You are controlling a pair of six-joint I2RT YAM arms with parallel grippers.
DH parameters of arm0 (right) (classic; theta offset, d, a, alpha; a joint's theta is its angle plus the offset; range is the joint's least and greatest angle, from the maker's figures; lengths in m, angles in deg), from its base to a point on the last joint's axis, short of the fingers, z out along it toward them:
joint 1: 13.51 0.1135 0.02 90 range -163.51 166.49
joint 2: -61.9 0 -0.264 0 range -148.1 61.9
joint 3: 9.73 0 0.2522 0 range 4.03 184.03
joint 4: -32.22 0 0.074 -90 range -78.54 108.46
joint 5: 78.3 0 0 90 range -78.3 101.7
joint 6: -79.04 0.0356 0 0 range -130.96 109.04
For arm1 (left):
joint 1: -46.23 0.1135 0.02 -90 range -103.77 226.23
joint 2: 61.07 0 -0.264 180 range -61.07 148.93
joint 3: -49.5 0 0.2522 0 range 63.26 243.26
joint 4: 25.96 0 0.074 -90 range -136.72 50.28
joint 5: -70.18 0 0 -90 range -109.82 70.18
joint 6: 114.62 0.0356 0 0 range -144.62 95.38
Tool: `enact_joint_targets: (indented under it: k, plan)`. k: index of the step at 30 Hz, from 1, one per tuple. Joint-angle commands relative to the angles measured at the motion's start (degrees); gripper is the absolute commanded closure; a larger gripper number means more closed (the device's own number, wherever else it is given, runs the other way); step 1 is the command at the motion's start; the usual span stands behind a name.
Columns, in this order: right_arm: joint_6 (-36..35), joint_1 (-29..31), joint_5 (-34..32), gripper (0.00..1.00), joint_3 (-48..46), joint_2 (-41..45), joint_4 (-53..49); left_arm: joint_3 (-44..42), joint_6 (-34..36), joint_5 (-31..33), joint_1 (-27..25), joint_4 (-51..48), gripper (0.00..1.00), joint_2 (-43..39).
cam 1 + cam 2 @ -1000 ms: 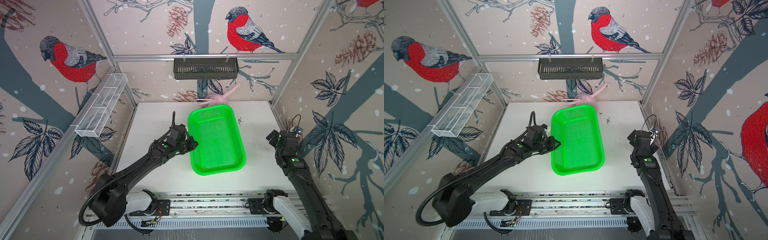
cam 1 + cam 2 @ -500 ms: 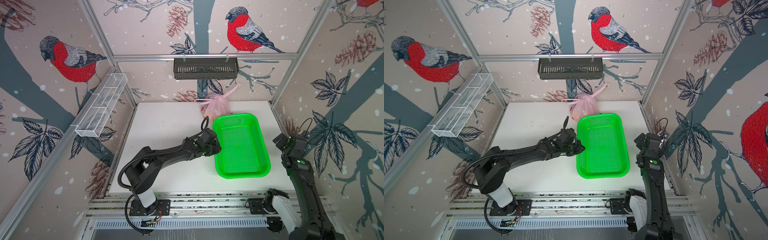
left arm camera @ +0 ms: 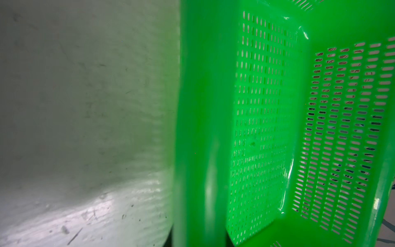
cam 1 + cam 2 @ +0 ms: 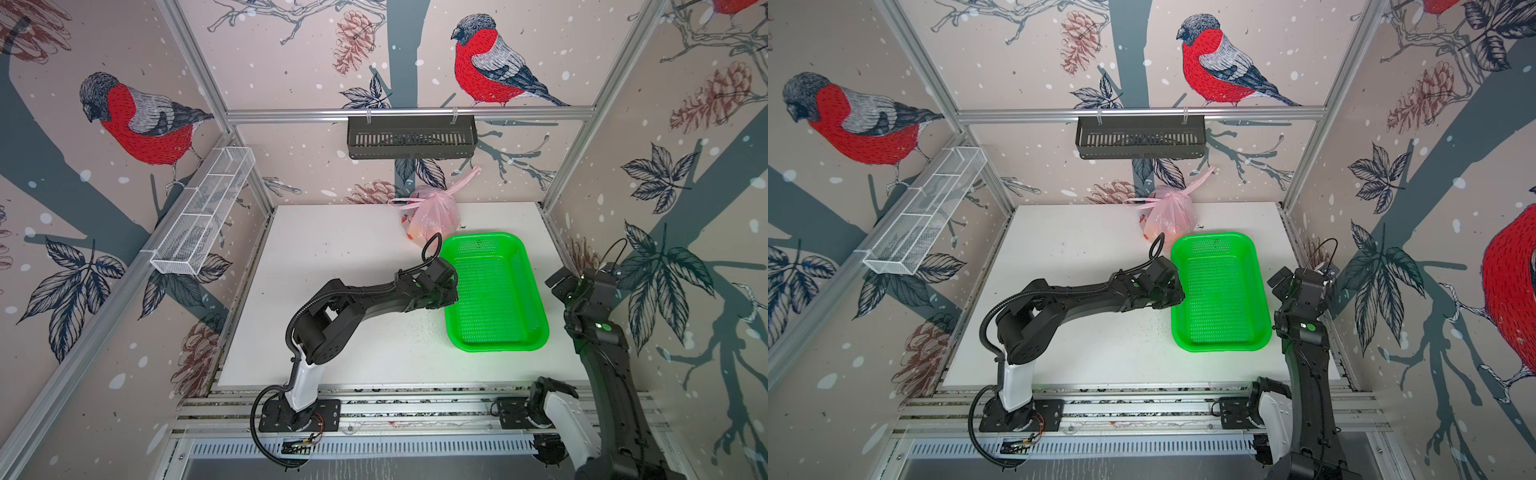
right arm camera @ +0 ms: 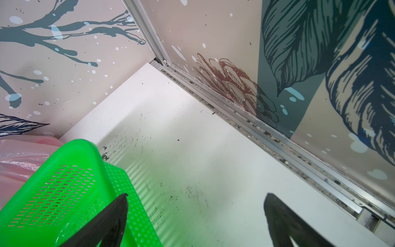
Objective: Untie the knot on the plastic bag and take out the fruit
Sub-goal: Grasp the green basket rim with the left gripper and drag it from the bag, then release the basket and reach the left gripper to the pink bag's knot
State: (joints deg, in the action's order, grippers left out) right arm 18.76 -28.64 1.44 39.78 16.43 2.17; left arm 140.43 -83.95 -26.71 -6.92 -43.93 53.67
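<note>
I should use my left gripper to set the green basket, now in front of the pink bag, down on the white table (image 4: 497, 291), in front of the pink plastic bag.
The pale pink plastic bag (image 4: 432, 214) (image 4: 1169, 216) stands at the back middle of the table, just behind the green basket. Its knot (image 4: 448, 192) sits on top with a strap tail pointing up to the right. The fruit shows only as a faint orange shade through the film (image 4: 417, 230). My left gripper (image 4: 451, 291) (image 4: 1179, 293) (image 3: 197, 241) is shut on the left rim of the green basket (image 4: 492, 299) (image 3: 267, 107). My right gripper (image 4: 559, 282) (image 5: 195, 197) hangs open beside the basket's right edge, holding nothing.
The green basket (image 4: 1221, 291) (image 5: 64, 192) is empty and fills the right half of the table. A black slotted shelf (image 4: 411, 137) hangs on the back wall and a white wire rack (image 4: 203, 212) on the left wall. The right wall is close to my right gripper.
My left gripper has dragged the green basket from the table's middle to the right, uncovering the bag behind it. The right arm has drawn back toward the right wall.
</note>
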Motion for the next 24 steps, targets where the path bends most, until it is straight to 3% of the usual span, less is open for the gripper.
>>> enact_joint_targets:
  k: [1,16,24]
  plan:
    - [-1.0,-0.1,1.0,0.01,-0.2,-0.2,1.3,1.2,1.3,0.3,-0.2,1.3,1.00,0.8]
    - [-1.9,-0.1,4.2,0.01,-1.1,0.0,2.1,4.1,2.7,4.9,-0.1,-5.0,1.00,1.8]
    - [-1.6,-0.1,5.2,0.01,-1.3,0.0,2.3,6.0,3.5,5.6,-0.1,-6.9,0.77,2.1]
